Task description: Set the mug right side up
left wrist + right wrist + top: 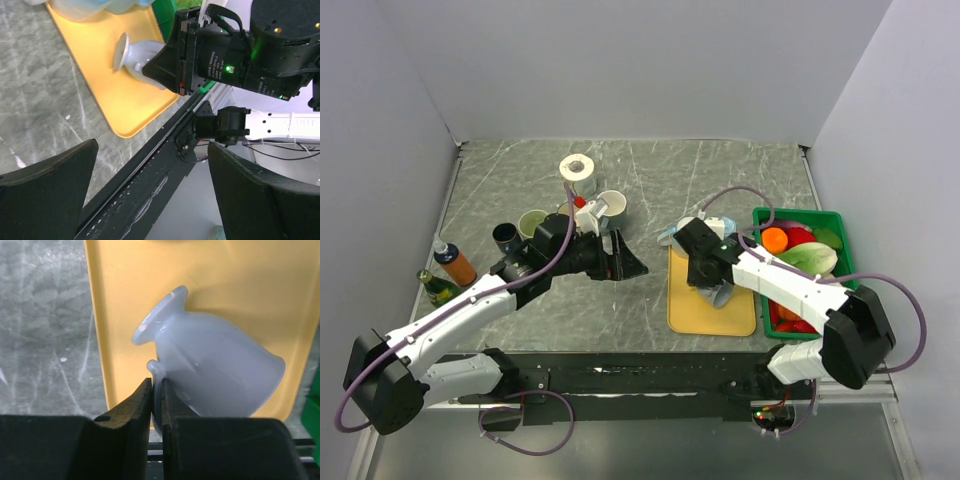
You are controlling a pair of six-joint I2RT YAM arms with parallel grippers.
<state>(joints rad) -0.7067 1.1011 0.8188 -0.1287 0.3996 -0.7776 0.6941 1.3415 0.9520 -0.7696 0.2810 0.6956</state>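
Observation:
I need to let go of the mug with my right gripper on the yellow cutting board's edge (693, 302) (157, 359) that faces my left gripper.
A pale white mug (215, 375) lies tilted on the yellow cutting board (240, 285), its foot pointing up and to the left and its mouth down and to the right. My right gripper (156, 385) is shut on the mug's thin handle, one finger on each side. From above, the mug (720, 296) shows just under the right gripper (708, 282) near the board's middle. My left gripper (625, 262) hangs open over the table left of the board, holding nothing. In the left wrist view its fingers (55, 170) stand wide apart, with the mug (135, 55) ahead of them.
A green basket (840, 225) of vegetables stands right of the board (715, 318). Cups (532, 222), a white cup (610, 205), a tape roll (577, 167), a dark cup (507, 237) and two bottles (455, 265) crowd the left side. A pale object (688, 228) sits at the board's far end.

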